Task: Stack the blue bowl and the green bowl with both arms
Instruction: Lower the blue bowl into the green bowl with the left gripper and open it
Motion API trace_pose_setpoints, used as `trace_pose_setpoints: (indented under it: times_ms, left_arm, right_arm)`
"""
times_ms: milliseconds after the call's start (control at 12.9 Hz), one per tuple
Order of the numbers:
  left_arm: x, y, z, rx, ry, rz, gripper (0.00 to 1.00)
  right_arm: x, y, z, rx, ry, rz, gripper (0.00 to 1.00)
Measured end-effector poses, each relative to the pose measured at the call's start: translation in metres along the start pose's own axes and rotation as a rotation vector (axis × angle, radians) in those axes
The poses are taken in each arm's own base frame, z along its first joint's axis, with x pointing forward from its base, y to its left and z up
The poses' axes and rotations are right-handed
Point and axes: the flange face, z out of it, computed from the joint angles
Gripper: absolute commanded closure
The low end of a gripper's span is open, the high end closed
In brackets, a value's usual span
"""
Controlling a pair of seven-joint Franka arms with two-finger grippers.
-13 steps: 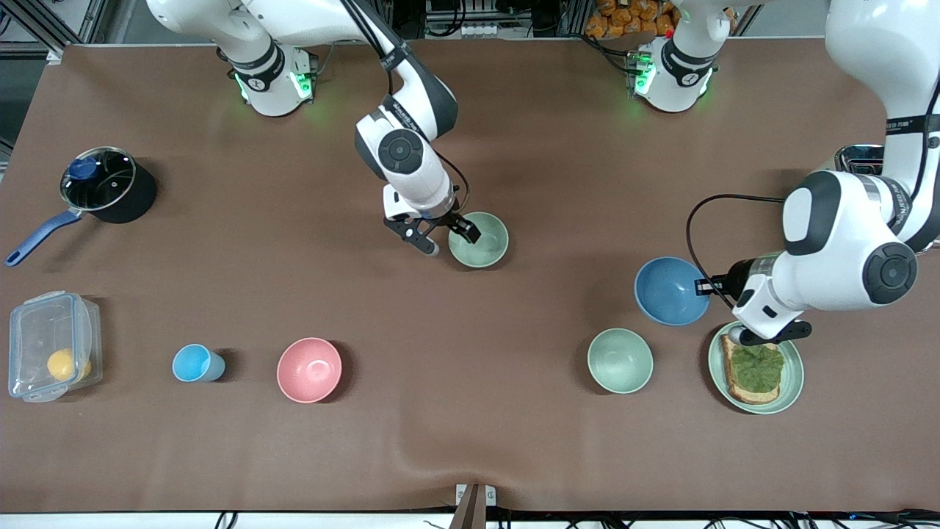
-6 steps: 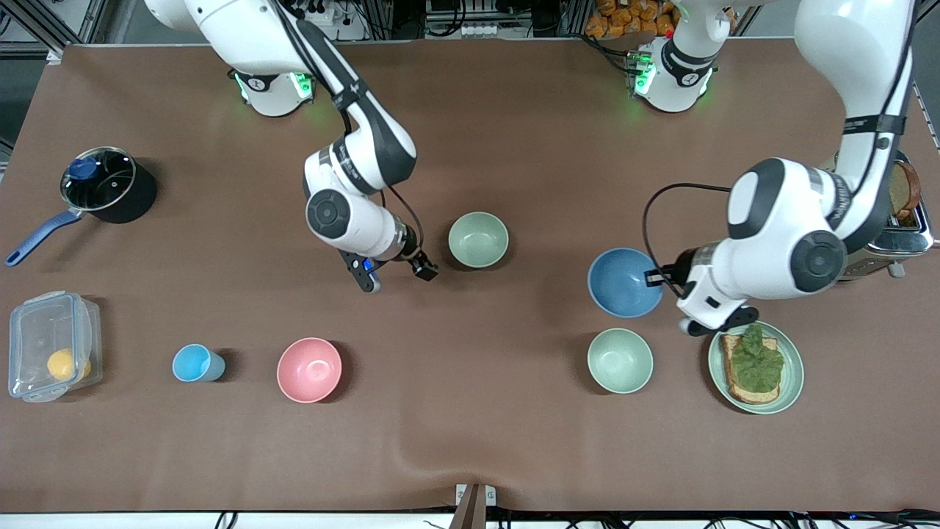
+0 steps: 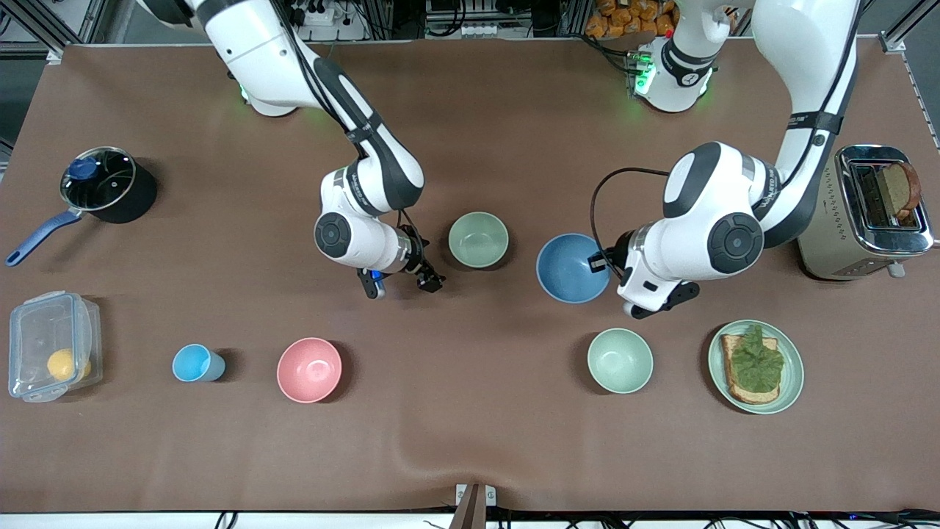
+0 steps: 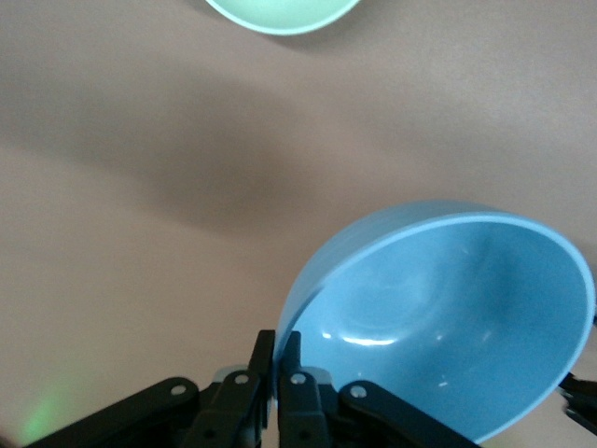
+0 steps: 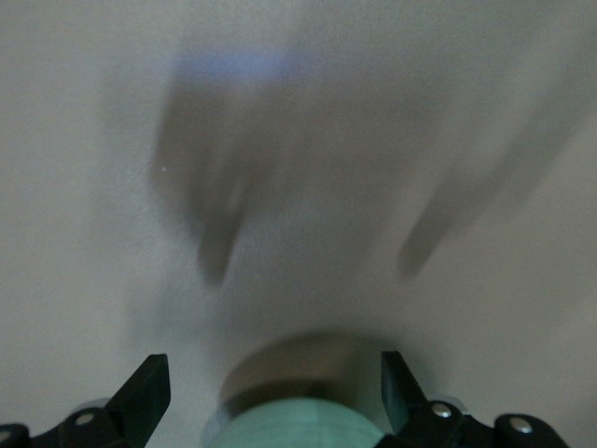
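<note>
I should use my left gripper to set the blue bowl down inside the green bowl (image 3: 478, 242) between my two arms. The blue bowl still hangs tilted over the table's middle.
The blue bowl (image 3: 567, 269) hangs tilted from my left gripper (image 3: 601, 262), which is shut on its rim, over the table's middle. It is beside the green bowl (image 3: 478, 239), toward the left arm's end, and apart from it. The left wrist view shows the blue bowl (image 4: 448, 317) with the rim pinched in my left gripper (image 4: 278, 353). The green bowl stands upright and free on the table. My right gripper (image 3: 402, 285) is open and empty beside the green bowl, toward the right arm's end. The right wrist view is blurred, with its fingers (image 5: 149, 392) wide apart.
A lighter mint bowl (image 3: 620, 360) and a plate with toast (image 3: 787, 382) lie nearer the camera than the blue bowl. A toaster (image 3: 830, 228) stands at the left arm's end. A pink bowl (image 3: 309, 369), a light-blue cup (image 3: 194, 363), a clear box (image 3: 51, 345) and a pot (image 3: 106, 184) lie toward the right arm's end.
My left gripper has carried the blue bowl toward the green bowl. My right gripper has drawn back from the green bowl's rim toward the right arm's end.
</note>
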Motion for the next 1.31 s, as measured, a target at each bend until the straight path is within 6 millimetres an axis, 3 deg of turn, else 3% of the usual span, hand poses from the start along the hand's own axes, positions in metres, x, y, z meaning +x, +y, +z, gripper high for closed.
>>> trace_pose_setpoints:
  times_ms: [155,541,851,1315]
  left_arm:
    - [-0.009,0.009,0.014,-0.014,-0.002,-0.041,1.00]
    - [-0.050,0.048,0.059,-0.043,0.031,-0.096,1.00]
    - [-0.081,0.065,0.099,-0.114,0.068,-0.120,1.00]
    - [-0.115,0.081,0.136,-0.141,0.089,-0.086,1.00]
  right_arm:
    - [-0.005,0.002,0.010,0.011,-0.027,0.030,0.00]
    - [-0.012,0.002,0.013,0.037,-0.060,0.064,0.00]
    - [-0.001,0.001,0.010,0.039,-0.058,0.063,0.00]
    - [0.000,0.002,0.011,0.038,-0.058,0.064,0.00]
